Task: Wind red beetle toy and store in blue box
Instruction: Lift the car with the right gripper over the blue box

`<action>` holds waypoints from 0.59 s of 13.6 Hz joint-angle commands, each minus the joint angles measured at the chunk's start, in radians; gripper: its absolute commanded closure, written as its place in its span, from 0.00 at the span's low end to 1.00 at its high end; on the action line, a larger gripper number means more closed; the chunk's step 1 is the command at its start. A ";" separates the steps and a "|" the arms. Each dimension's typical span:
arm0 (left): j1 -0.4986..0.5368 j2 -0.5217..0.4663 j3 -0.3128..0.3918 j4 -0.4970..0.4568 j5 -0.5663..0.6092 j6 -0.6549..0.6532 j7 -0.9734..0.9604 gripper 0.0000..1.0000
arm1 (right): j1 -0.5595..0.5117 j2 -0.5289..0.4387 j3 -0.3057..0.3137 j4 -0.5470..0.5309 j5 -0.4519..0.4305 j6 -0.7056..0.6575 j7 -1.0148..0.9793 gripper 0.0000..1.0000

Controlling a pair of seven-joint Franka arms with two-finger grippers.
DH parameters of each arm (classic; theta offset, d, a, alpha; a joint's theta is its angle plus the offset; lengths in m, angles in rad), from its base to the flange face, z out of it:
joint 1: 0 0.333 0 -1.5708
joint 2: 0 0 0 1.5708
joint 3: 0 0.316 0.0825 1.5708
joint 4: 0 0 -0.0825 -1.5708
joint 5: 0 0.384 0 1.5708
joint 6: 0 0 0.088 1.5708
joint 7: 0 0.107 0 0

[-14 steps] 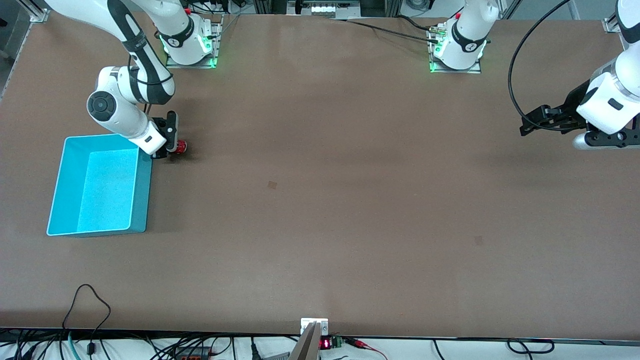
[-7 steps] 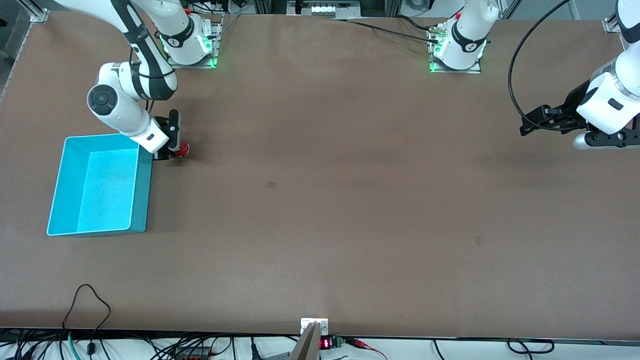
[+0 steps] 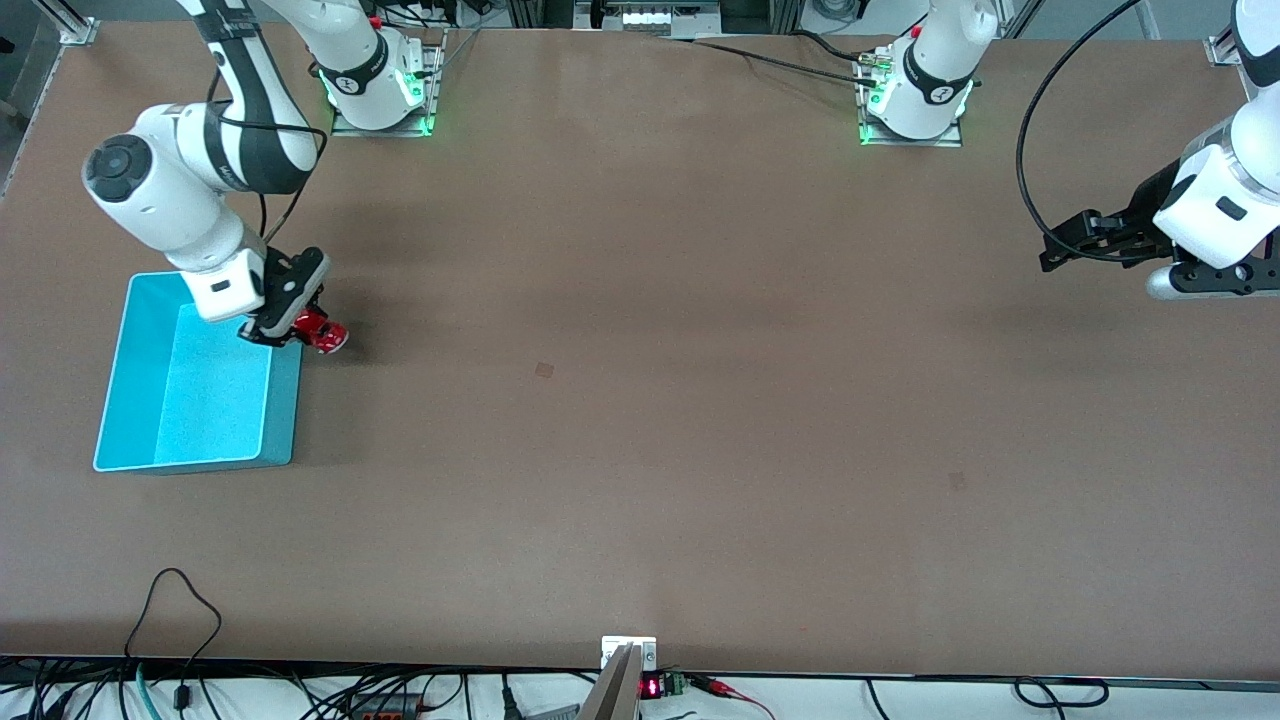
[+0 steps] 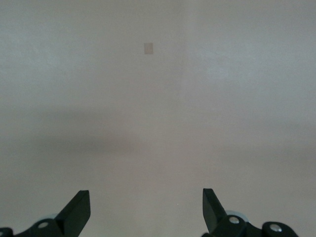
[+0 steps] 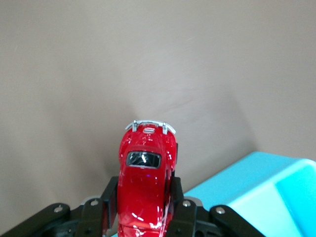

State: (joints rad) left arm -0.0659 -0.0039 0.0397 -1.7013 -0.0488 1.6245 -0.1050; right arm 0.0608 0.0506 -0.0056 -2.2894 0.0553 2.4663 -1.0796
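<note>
The robot's right gripper should release the red beetle toy on the middle of the blue box's empty bottom point(image 3: 234, 383).
The red beetle toy point(image 3: 322, 333) point(image 5: 145, 177) is a tiny glossy red car with silvery trim. My right gripper point(image 3: 300, 330) point(image 5: 143, 197) is shut on its sides and holds it in the air over the table, right at the edge of the blue box point(image 3: 135, 395) point(image 5: 256, 192). The box is an open cyan bin at the right arm's end of the table, with nothing showing inside it. My left gripper point(image 3: 1055, 250) point(image 4: 145, 207) hangs open over bare table at the left arm's end and waits.
Both arm bases point(image 3: 380, 90) point(image 3: 915, 100) stand along the table's edge farthest from the front camera. Cables point(image 3: 170, 620) lie past the edge nearest the front camera. A small dark mark point(image 3: 544, 370) shows on the brown tabletop.
My right arm has lifted the toy off the table and swung it toward the blue box. The left arm has not moved.
</note>
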 commanded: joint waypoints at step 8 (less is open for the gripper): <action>-0.011 -0.001 0.014 0.019 -0.002 -0.023 0.022 0.00 | -0.211 0.090 -0.002 0.162 -0.008 -0.105 0.560 0.96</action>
State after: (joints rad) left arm -0.0659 -0.0039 0.0402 -1.7010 -0.0488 1.6241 -0.1049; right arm -0.1116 0.1107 -0.0186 -2.1508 0.0535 2.3709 -0.6596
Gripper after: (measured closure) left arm 0.000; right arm 0.551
